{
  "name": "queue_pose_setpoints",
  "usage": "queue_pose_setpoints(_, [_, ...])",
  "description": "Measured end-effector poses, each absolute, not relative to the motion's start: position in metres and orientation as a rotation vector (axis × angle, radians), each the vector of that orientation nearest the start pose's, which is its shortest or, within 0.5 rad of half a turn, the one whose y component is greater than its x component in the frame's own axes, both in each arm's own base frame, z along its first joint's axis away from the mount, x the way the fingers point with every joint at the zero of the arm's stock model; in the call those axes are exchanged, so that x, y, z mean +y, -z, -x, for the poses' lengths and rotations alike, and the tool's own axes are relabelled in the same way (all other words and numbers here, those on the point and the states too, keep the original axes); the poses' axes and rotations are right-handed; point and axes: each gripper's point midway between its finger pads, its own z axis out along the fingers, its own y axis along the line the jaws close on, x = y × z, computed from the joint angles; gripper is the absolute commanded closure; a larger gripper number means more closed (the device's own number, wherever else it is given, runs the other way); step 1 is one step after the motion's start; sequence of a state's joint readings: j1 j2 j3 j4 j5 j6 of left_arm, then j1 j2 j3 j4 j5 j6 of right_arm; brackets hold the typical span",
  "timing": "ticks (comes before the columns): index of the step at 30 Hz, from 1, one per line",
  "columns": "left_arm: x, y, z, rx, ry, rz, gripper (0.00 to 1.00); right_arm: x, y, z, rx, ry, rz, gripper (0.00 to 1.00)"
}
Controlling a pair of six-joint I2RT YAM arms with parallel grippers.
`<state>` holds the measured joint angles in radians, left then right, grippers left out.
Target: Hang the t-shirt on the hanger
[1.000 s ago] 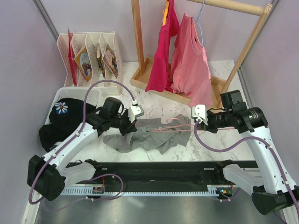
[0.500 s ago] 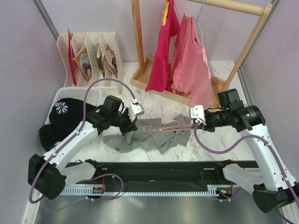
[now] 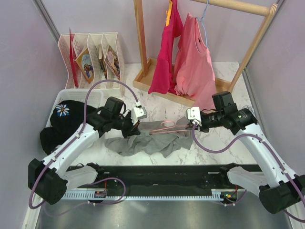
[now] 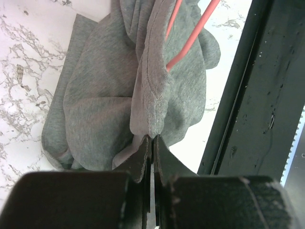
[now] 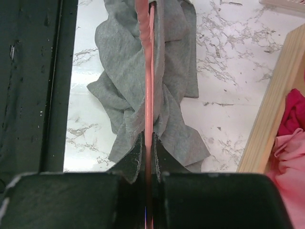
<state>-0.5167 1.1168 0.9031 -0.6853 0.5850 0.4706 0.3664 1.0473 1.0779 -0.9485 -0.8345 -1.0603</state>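
Note:
I have only the t-shirt's cloth beyond the hanger's end in my left gripper, so it should open and pinch cloth and hanger together (image 4: 167,71), freeing my right gripper.
The grey t-shirt (image 3: 143,142) lies crumpled on the marble table between the two arms. My left gripper (image 3: 136,125) is shut on a folded hem of the t-shirt (image 4: 100,95), lifting that edge; its fingertips (image 4: 143,151) pinch the cloth. My right gripper (image 3: 192,123) is shut on the thin pink hanger (image 3: 167,128), which reaches leftward over the shirt. In the right wrist view the hanger (image 5: 146,71) runs straight out from the gripper (image 5: 148,137) above the t-shirt (image 5: 121,67). In the left wrist view the hanger's rods (image 4: 189,40) enter the folds by the held hem.
A wooden clothes rack (image 3: 141,52) stands at the back with a light pink shirt (image 3: 195,71) and a magenta garment (image 3: 164,52). A white basket (image 3: 93,97) at the left holds a black daisy garment (image 3: 62,110). Behind it is a book holder (image 3: 95,52). A black strip (image 3: 167,174) edges the table.
My right gripper has moved left with the hanger, sliding it further toward the held shirt edge. The left gripper has barely moved.

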Motion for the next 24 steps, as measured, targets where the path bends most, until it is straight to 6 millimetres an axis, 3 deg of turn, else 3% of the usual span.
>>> queue_pose_setpoints(8, [-0.209, -0.173, -0.194, 1.886, 0.749, -1.405, 0.98, 0.203, -0.197, -0.19, 1.382, -0.746, 1.658, 1.0])
queue_pose_setpoints(15, [-0.216, -0.191, -0.196, 1.803, 0.764, -1.435, 0.98, 0.225, -0.203, -0.199, 1.32, -0.791, 1.583, 1.0])
queue_pose_setpoints(24, [-0.224, -0.203, -0.191, 1.693, 0.773, -1.506, 0.92, 0.243, -0.195, -0.2, 1.281, -0.84, 1.522, 1.0])
